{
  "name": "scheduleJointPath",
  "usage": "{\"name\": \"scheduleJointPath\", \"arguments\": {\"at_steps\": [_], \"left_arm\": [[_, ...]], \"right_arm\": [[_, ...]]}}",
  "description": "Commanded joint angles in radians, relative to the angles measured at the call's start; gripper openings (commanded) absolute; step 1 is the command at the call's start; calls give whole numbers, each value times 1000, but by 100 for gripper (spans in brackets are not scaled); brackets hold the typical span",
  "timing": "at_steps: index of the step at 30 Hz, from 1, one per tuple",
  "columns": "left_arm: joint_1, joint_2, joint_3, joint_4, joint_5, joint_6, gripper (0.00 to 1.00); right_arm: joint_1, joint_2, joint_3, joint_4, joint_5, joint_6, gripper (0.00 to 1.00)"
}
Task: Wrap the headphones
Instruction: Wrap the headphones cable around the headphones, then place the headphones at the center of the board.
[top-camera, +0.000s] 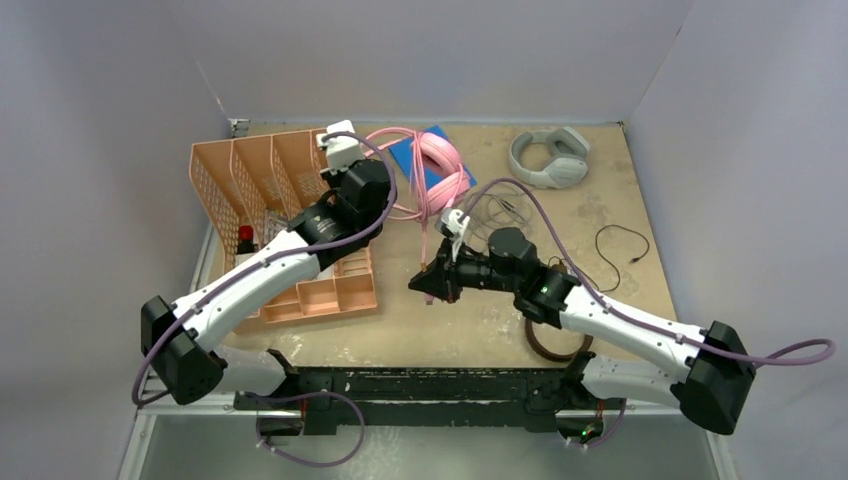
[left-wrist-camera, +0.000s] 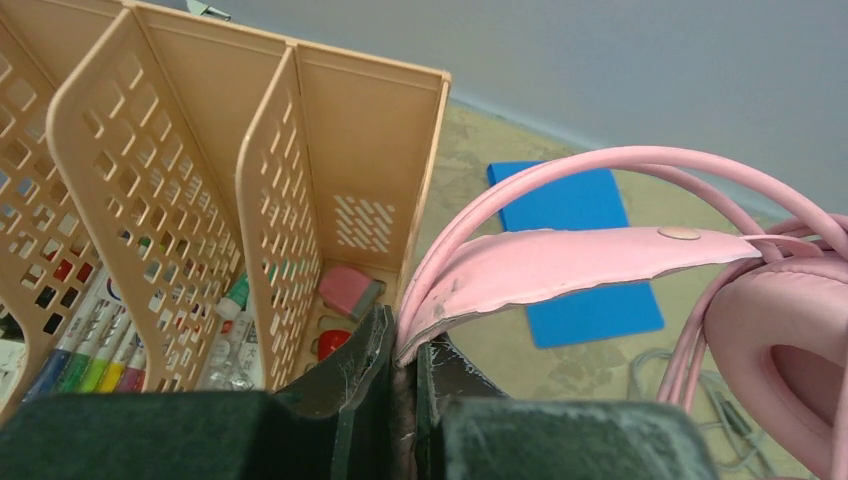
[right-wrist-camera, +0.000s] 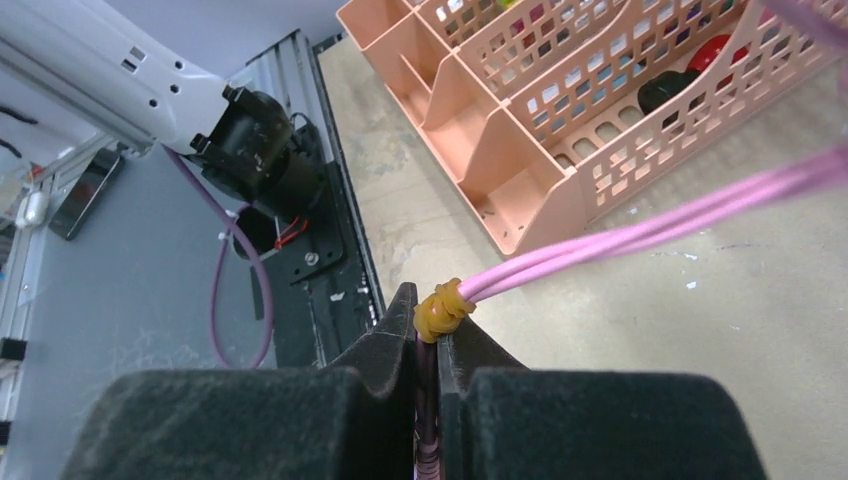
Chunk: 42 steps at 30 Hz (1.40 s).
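Note:
Next, my left gripper lets go of the pink headphones on the bare table (top-camera: 432, 237) just in front of the blue pad.
The pink headphones (top-camera: 440, 165) are held up at the back centre above a blue pad. My left gripper (top-camera: 392, 195) is shut on their pink headband (left-wrist-camera: 580, 262), pinched between the jaws (left-wrist-camera: 405, 335); an ear cup (left-wrist-camera: 790, 340) shows at the right. My right gripper (top-camera: 425, 283) is shut on the doubled pink cable (right-wrist-camera: 650, 230) just behind a yellow rubber band (right-wrist-camera: 443, 310), and the cable runs taut up to the headset. The light-grey headphones (top-camera: 548, 158) lie at the back right. The brown headset (top-camera: 553, 347) is mostly hidden under my right arm; its thin black cable (top-camera: 620, 245) lies to the right.
A peach desk organizer (top-camera: 270, 190) with pens and small items stands at the left, close beside my left gripper (left-wrist-camera: 330, 180). A blue pad (top-camera: 412, 152) lies under the pink headset. Grey walls enclose the table on three sides.

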Motion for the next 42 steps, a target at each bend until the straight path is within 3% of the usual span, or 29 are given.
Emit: {"name": "scheduleJointPath", "arguments": {"at_steps": [1, 6, 9, 12, 18, 24, 33, 42], "left_arm": [[2, 25, 15, 223, -107, 7, 0], [-36, -10, -72, 257, 16, 223, 0], [-46, -80, -143, 246, 79, 275, 0], [-47, -153, -220, 253, 122, 277, 0], [-58, -205, -306, 263, 269, 210, 0], [-65, -160, -294, 251, 284, 197, 0], [-88, -106, -288, 205, 292, 11, 0], [-140, -13, -309, 236, 385, -99, 0]], "right_arm": [[22, 38, 214, -325, -124, -103, 0], [8, 100, 468, -776, -6, -188, 0], [-46, 140, 559, -904, -60, -115, 0], [-116, 126, 516, -821, -253, 33, 0], [-136, 95, 459, -554, -209, 392, 0], [-140, 190, 488, -464, -156, 588, 0], [-166, 161, 391, -403, 193, 779, 10], [-208, 231, 317, -360, 320, 847, 20]]}}
